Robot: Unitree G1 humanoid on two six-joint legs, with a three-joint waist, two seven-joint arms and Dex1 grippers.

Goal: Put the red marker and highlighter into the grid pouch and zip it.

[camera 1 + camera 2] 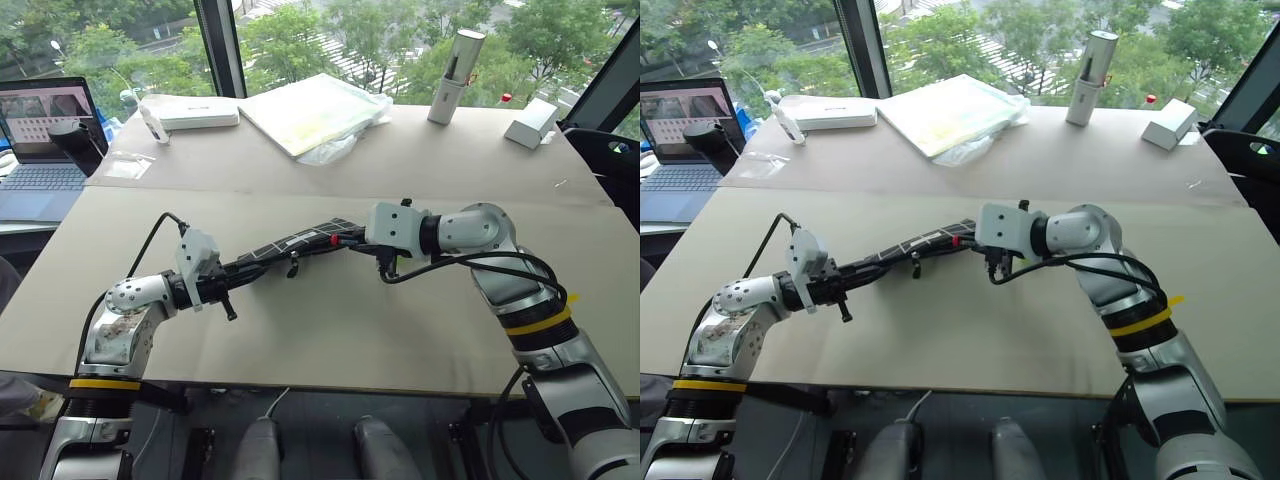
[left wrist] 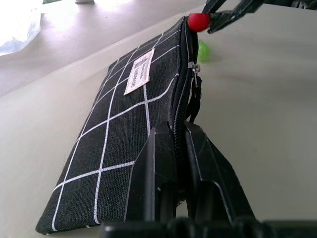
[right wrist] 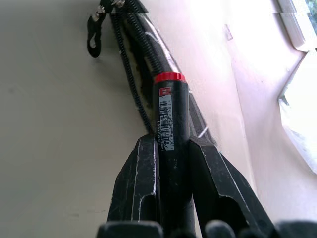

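Next, my right gripper releases the red marker deep inside the grid pouch (image 1: 290, 247) (image 3: 141, 47), near the pouch's dangling zipper pull.
The grid pouch (image 1: 300, 243) hangs stretched out above the table, between my two grippers. My left gripper (image 2: 179, 130) is shut on the pouch's near end, beside the zipper (image 2: 184, 74). The zipper is parted, and its black pull cord (image 1: 292, 268) dangles below it. My right gripper (image 3: 171, 140) is shut on the red marker (image 3: 171, 114), whose barrel looks dark, with a red band and a barcode label. The marker's front end sits at the pouch's open mouth (image 3: 143, 54). The light-green highlighter (image 2: 203, 51) shows blurred just past the pouch's far end, under the right gripper (image 1: 352, 240).
Along the far side of the table are a white box (image 1: 195, 112), a plastic-wrapped pad (image 1: 315, 110), an upright silver cylinder (image 1: 455, 75) and a small white box (image 1: 530, 122). A laptop (image 1: 40, 130) stands off the table's left edge. Bare tabletop (image 1: 330, 320) lies under the pouch.
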